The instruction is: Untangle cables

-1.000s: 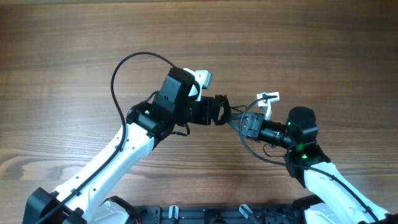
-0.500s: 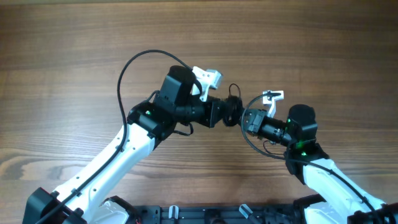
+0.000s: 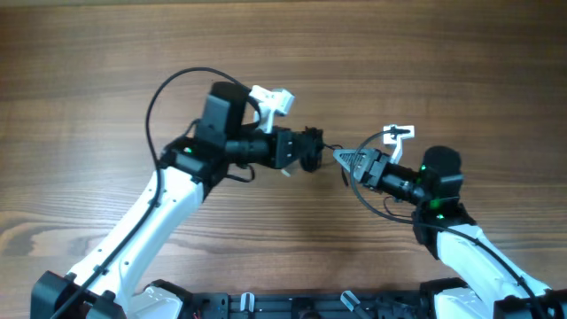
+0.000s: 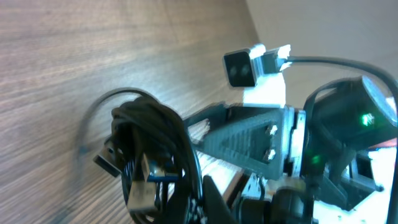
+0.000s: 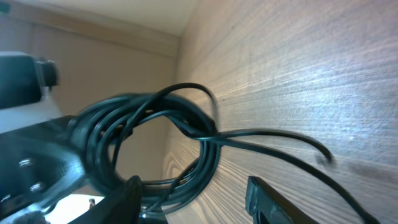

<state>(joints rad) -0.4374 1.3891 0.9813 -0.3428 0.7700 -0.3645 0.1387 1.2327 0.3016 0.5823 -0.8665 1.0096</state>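
Observation:
The coil's loose pieces (image 5: pixel 273 150) trail past my right gripper's open fingers, so my left gripper will bring the coil closer before my right gripper grabs the coil itself.
A black cable bundle (image 3: pixel 310 149) hangs coiled above the wooden table, and my left gripper (image 3: pixel 306 152) is shut on it. In the left wrist view the coil (image 4: pixel 155 143) shows USB plugs (image 4: pixel 147 186) sticking out, with the left gripper (image 4: pixel 196 196) clamped on its lower right side. My right gripper (image 3: pixel 340 157) stands open just right of the bundle, fingers pointing at it. In the right wrist view the coil (image 5: pixel 155 134) sits ahead of the open right gripper (image 5: pixel 196 202). Its lower loops dip between the fingers, and two loose strands (image 5: pixel 292 146) trail right over the table.
The wooden table (image 3: pixel 443 62) stretches all around both arms. The left arm's own camera cable (image 3: pixel 159 97) arcs up at the left. The right arm's wrist camera (image 4: pixel 249 62) is close in front of the left wrist view.
My right gripper has opened and let go of the cable. My left gripper has carried the bundle a little left, so a small gap shows between the two grippers.

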